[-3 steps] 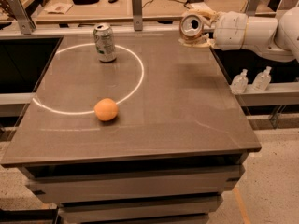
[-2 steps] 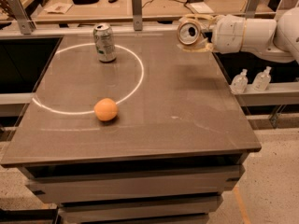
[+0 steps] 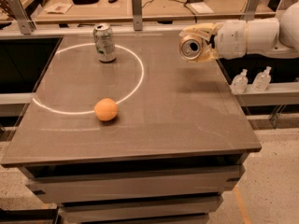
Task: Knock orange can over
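Observation:
The grey table (image 3: 190, 83) has a spot between the white circle and the bottles. Next, my gripper lets go of the orange can there.
My gripper (image 3: 192, 46) is at the far right of the table, well above its surface. It is shut on the orange can (image 3: 190, 47), which it holds on its side. The can's silver top rim and tab face the camera, and the pale fingers (image 3: 201, 31) hide most of its orange-gold body. The white arm (image 3: 252, 36) reaches in from the right edge.
A silver-green can (image 3: 104, 42) stands upright at the back left, inside a white circle line (image 3: 138, 78) on the grey table (image 3: 187, 120). A round orange fruit (image 3: 106, 109) lies at the front left. Two small bottles (image 3: 252, 80) stand on a shelf to the right.
The gripper with the can has come down and slightly nearer the camera, closer to the tabletop. The silver-green can and the fruit have not moved.

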`<state>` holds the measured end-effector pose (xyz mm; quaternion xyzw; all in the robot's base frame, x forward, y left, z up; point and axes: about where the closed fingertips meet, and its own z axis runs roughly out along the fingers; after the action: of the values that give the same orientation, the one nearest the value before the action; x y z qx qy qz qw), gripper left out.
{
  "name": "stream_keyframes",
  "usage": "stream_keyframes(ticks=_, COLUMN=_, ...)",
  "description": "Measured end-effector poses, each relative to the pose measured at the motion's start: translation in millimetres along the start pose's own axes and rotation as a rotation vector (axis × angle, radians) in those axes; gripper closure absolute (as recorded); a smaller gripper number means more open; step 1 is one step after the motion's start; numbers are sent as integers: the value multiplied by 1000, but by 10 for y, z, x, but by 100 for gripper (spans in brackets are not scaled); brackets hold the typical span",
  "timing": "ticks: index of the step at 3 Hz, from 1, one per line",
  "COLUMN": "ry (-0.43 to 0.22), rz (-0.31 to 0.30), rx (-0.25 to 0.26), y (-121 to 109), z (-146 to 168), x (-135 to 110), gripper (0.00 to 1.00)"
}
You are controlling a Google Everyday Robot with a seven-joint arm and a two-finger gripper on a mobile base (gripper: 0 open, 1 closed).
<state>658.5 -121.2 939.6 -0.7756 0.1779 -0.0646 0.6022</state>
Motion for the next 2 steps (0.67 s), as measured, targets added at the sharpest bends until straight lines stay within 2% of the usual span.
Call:
stream_keyframes(ticks=1, ry=-26, rz=-42, rx=-110, y=261, z=-22, x=-99, gripper=100)
stream_keyframes(ticks=2, ry=-47, rz=-50, rx=-184, y=505, z=-32, x=-231, gripper=100)
